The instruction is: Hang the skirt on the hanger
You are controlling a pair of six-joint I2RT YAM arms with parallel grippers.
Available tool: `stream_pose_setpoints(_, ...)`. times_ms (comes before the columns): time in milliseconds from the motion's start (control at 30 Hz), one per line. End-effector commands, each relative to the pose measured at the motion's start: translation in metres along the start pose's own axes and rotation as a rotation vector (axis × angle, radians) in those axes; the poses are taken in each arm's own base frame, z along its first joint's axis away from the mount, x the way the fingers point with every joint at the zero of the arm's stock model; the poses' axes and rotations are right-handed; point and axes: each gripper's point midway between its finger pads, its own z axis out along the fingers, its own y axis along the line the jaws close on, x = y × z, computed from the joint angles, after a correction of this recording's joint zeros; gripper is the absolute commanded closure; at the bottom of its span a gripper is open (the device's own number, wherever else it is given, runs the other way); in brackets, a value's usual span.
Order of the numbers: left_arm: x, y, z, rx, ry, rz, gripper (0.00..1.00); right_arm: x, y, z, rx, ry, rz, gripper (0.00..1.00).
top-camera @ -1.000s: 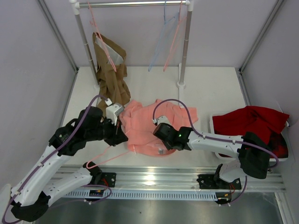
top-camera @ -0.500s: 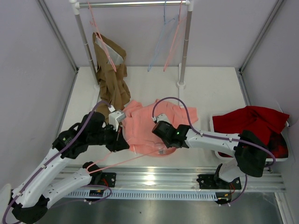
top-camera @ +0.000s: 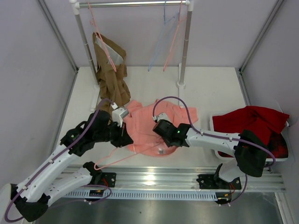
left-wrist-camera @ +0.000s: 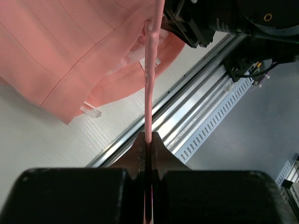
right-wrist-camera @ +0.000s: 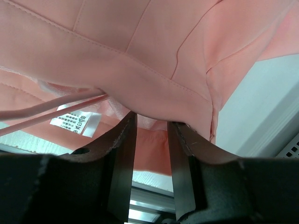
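The hanger sits short of the skirt's side seam, so the robot's right gripper needs to pinch the waistband's edge (right-wrist-camera: pixel 153 116) while the left gripper slides the hanger in deeper.
The salmon-pink skirt (top-camera: pixel 152 122) lies crumpled on the white table between the arms. The thin pink wire hanger (top-camera: pixel 117 158) lies low in front of it, one end reaching into the skirt's near edge. My left gripper (top-camera: pixel 127 137) is shut on the hanger wire (left-wrist-camera: pixel 148 93), which runs straight up from the jaws (left-wrist-camera: pixel 148 136) into the skirt (left-wrist-camera: pixel 70 46). My right gripper (top-camera: pixel 162 141) is at the skirt's near edge. In the right wrist view its jaws (right-wrist-camera: pixel 152 119) stand apart under the skirt's waistband (right-wrist-camera: pixel 140 46). The white label (right-wrist-camera: pixel 74 120) and the hanger wire (right-wrist-camera: pixel 46 109) show to their left.
A clothes rack (top-camera: pixel 184 46) stands at the back with a brown garment (top-camera: pixel 111 74) on a pink hanger, a pale blue hanger (top-camera: pixel 161 37) and another pink one (top-camera: pixel 175 39). A dark red cloth (top-camera: pixel 252 122) fills a white tray on the right. A metal rail (top-camera: pixel 154 177) runs along the near edge.
My left gripper has moved right toward the skirt, carrying the hanger with it, so the wire reaches further into the skirt's near edge. The right gripper has hardly moved.
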Motion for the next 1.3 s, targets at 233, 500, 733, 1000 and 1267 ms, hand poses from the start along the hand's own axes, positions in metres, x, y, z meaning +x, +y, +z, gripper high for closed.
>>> stream_pose_setpoints(233,-0.025,-0.004,0.005,0.001,-0.091,-0.001,1.0,-0.012,0.006,0.006,-0.012,-0.017,-0.04,0.64)
stream_pose_setpoints(500,-0.026,-0.006,0.007,0.005,-0.091,-0.001,1.0,-0.007,0.004,0.015,0.025,0.003,-0.066,0.66)
stream_pose_setpoints(733,-0.022,-0.008,0.009,0.015,-0.075,0.0,1.0,-0.009,-0.001,0.017,0.059,-0.006,-0.063,0.81)
stream_pose_setpoints(1000,-0.019,-0.011,0.012,0.021,-0.06,0.01,1.0,-0.014,-0.008,0.012,0.086,-0.026,-0.042,1.0)
stream_pose_setpoints(1267,-0.013,-0.013,0.02,0.038,-0.039,0.014,1.0,-0.022,-0.012,0.001,0.082,-0.053,-0.012,1.0)
